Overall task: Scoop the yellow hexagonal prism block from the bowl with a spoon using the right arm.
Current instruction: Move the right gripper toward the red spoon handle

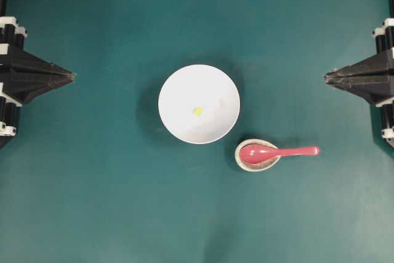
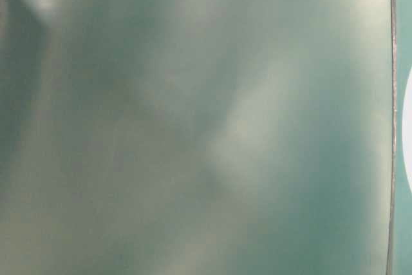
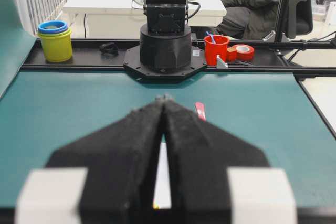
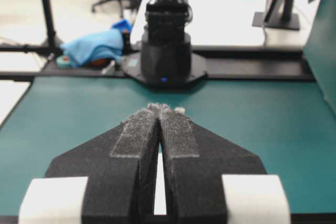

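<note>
My right gripper is going to close on the handle [image 1: 293, 151] of the pinkish-red spoon, just outside the small speckled dish where the scoop of the spoon is resting.
The white bowl [image 1: 215, 87] stands at the table's middle with the tiny yellow block [image 1: 197, 111] inside it. The pinkish-red spoon [image 1: 277, 151] lies to the bowl's lower right, its scoop resting in a small speckled dish [image 1: 246, 163] and its handle pointing right. My left gripper [image 1: 72, 76] is shut and empty at the left edge, far from the bowl. My right gripper [image 1: 326, 77] is shut and empty at the right edge, above the spoon's handle end in the overhead view. In the left wrist view the shut gripper [image 3: 164, 98] hides most of the bowl; the spoon [image 3: 200, 111] peeks past it.
Each arm's black base [image 3: 166, 40] [image 4: 166, 51] stands at the table edge opposite the other. Beyond the rail are a yellow and blue cup stack [image 3: 54, 40], a red cup [image 3: 216, 49] and a blue cloth [image 4: 97, 45]. The table-level view is a teal blur.
</note>
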You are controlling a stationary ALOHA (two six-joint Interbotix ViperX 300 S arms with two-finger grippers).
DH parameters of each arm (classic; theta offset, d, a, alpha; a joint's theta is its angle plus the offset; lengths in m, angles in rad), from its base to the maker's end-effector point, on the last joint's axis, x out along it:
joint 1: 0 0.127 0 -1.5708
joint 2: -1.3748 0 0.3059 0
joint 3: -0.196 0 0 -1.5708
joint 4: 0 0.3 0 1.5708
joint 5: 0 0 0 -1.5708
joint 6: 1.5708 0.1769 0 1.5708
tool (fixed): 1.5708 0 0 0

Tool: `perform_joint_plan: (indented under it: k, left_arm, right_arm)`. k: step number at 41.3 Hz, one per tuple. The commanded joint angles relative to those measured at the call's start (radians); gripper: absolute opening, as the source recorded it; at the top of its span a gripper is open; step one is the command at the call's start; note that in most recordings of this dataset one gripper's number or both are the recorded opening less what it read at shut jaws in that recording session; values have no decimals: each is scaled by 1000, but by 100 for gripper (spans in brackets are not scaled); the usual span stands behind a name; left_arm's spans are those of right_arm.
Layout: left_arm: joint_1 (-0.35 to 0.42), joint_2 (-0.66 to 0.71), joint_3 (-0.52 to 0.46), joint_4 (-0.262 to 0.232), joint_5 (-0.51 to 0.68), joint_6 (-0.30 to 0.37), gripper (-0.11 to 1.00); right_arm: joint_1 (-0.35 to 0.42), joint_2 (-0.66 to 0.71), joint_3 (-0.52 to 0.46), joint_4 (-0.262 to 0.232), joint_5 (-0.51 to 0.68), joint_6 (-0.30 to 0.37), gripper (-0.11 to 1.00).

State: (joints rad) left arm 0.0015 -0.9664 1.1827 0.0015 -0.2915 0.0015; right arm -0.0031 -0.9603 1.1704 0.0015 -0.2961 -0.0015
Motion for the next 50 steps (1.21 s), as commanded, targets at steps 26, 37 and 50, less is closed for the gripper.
perform_joint_plan:
  k: [26,37,50]
  left_arm:
    - [3,11,-55,12,114,6,5]
    - [3,15,-55,14,114,6,5]
    - [5,14,-54,14,115,6,5]
  right_arm:
    - [-3,25,-12,2,-8,3,0]
    - [-3,72,-3,0,-14,5,40]
    - [23,215,31,8,-138,21,55]
